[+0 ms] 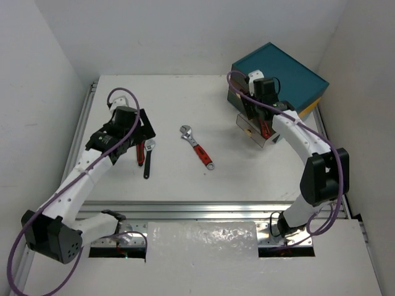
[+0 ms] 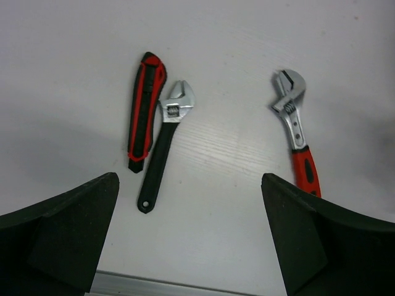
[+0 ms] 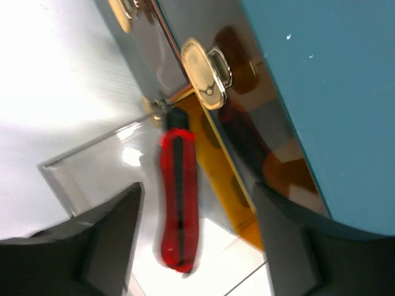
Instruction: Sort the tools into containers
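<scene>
Next, I close my left gripper on the narrower half (image 1: 140, 158) (image 2: 140, 138) of the red and black handled tool, next to the black-handled adjustable wrench.
A red and black handled tool (image 2: 146, 111) and a black-handled adjustable wrench (image 2: 163, 145) lie side by side on the white table. A red-handled adjustable wrench (image 2: 295, 132) lies to their right, and shows mid-table in the top view (image 1: 197, 147). My left gripper (image 2: 191, 246) is open and empty, hovering above the table just short of them (image 1: 142, 129). My right gripper (image 3: 194, 246) is open over a pulled-out clear drawer (image 1: 258, 137) of the teal-topped chest (image 1: 278, 77). A blurred red-handled tool (image 3: 178, 203) is between the fingers, touching neither, inside the drawer.
A gold knob (image 3: 207, 74) sits on a smoky drawer front above the open drawer, with the chest's orange wooden body (image 3: 228, 185) beside it. The chest stands at the table's back right corner by the wall. A metal rail (image 1: 203, 213) runs along the near edge.
</scene>
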Motion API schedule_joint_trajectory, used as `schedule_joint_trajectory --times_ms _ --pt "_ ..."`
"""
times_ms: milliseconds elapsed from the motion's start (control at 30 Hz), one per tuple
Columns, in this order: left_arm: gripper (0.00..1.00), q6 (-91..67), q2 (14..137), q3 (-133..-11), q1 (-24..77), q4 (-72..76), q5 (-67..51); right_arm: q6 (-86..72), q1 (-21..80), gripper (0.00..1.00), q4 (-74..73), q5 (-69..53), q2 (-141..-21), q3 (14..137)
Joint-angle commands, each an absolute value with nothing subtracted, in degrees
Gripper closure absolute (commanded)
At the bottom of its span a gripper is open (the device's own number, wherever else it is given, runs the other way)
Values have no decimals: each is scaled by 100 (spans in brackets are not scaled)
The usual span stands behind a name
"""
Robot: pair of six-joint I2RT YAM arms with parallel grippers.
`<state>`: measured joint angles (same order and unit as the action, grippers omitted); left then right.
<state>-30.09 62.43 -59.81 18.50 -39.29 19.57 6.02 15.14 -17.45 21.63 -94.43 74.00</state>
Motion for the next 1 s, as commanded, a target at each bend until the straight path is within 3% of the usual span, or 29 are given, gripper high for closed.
schedule_joint_trajectory --times_ms 0,33,67,133,300,433,700,867,967 --pt "0 -3270 6433 -6205 1302 -3815 1752 46 1555 23 -2318 1785 -8992 8067" --pt "0 -3235 6529 -6179 1162 -3719 1645 -156 1582 23 -2451 1697 -8869 8138" --pt "0 -3252 6800 -6179 925 -3613 1609 -297 1617 12 -2591 1461 -8642 8191" --pt "0 -3217 7152 -6240 739 -3473 1381 -737 1705 1 -3031 970 -8369 8288" --pt "6 -3313 8462 -6521 492 -3472 1063 -1546 1915 1 -2849 -543 -7026 7246" --pt "22 -3471 9139 -6653 431 -3455 1037 -1696 2144 1 -2690 -1158 -6435 6559" --pt "31 -3743 9826 -6461 396 -3454 1502 -1731 2443 1 -2540 -1415 -6293 6196" --pt "31 -3841 10054 -6249 343 -3234 1582 -1714 2496 1 -2487 -1450 -6293 6179" --pt "41 -3823 10256 -6179 246 -3147 1530 -1723 2549 1 -2479 -1477 -6258 6179"
